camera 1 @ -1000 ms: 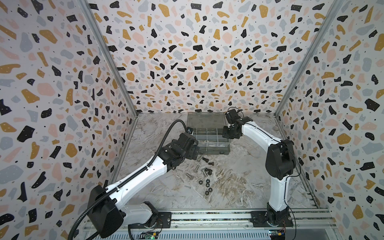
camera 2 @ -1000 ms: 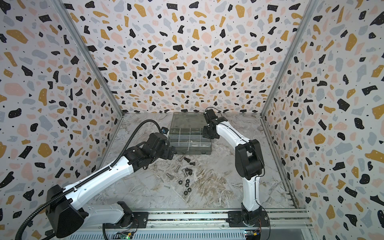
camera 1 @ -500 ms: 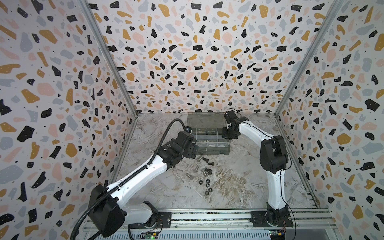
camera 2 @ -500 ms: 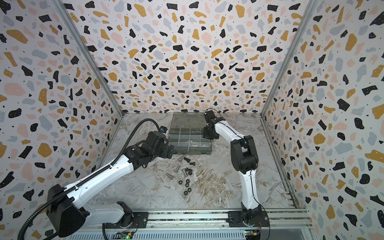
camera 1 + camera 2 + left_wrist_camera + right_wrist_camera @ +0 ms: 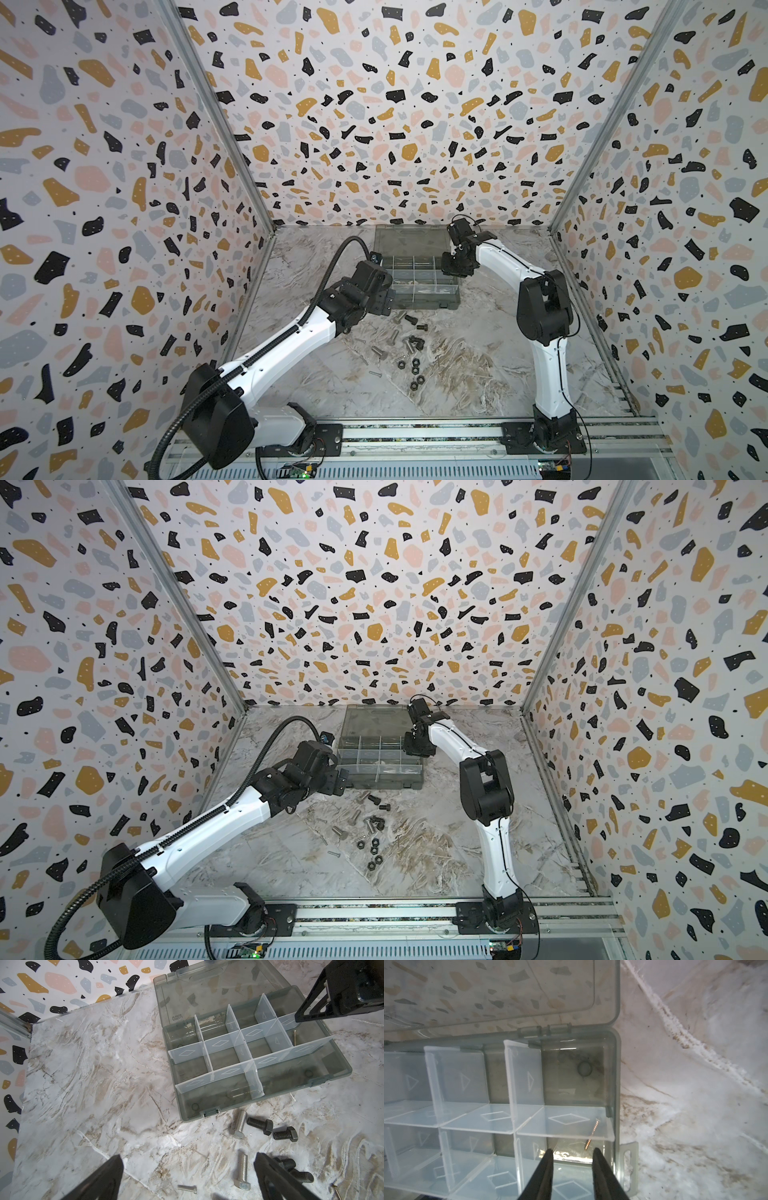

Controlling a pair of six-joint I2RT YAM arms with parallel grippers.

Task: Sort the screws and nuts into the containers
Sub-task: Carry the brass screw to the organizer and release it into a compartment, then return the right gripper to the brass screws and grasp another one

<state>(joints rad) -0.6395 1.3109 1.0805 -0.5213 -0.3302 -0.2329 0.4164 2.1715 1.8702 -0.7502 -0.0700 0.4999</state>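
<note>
I need to next move my right gripper to the table (image 5: 437,361) beside the black nuts and close it on the body of the thin brassy screw there.
The smoky-grey organiser (image 5: 451,300) (image 5: 415,785) lies open at the back, its containers split by clear walls. My right gripper (image 5: 572,1150) (image 5: 451,270) hangs open over its right-end compartment, nothing between the fingers. A thin brassy screw (image 5: 591,1133) (image 5: 294,1038) lies in that compartment. Silver and black screws (image 5: 409,336) (image 5: 365,818) lie loose on the table in front of the box, with black nuts (image 5: 415,370) (image 5: 374,850) nearer the front. My left gripper (image 5: 188,1157) (image 5: 384,303) is wide open above the table at the box's front-left corner. A silver bolt (image 5: 243,1172) lies by its right finger.
The box lid (image 5: 409,241) lies flat behind the compartments, against the back wall. Patterned walls close in the left, right and back. A metal rail (image 5: 415,432) with both arm bases runs along the front. The right gripper's finger (image 5: 307,1009) shows over the box in the left wrist view.
My right gripper's jaws have parted over the right-end compartment, where the thin screw now lies. The right arm's elbow shifted slightly left. The left arm barely moved.
</note>
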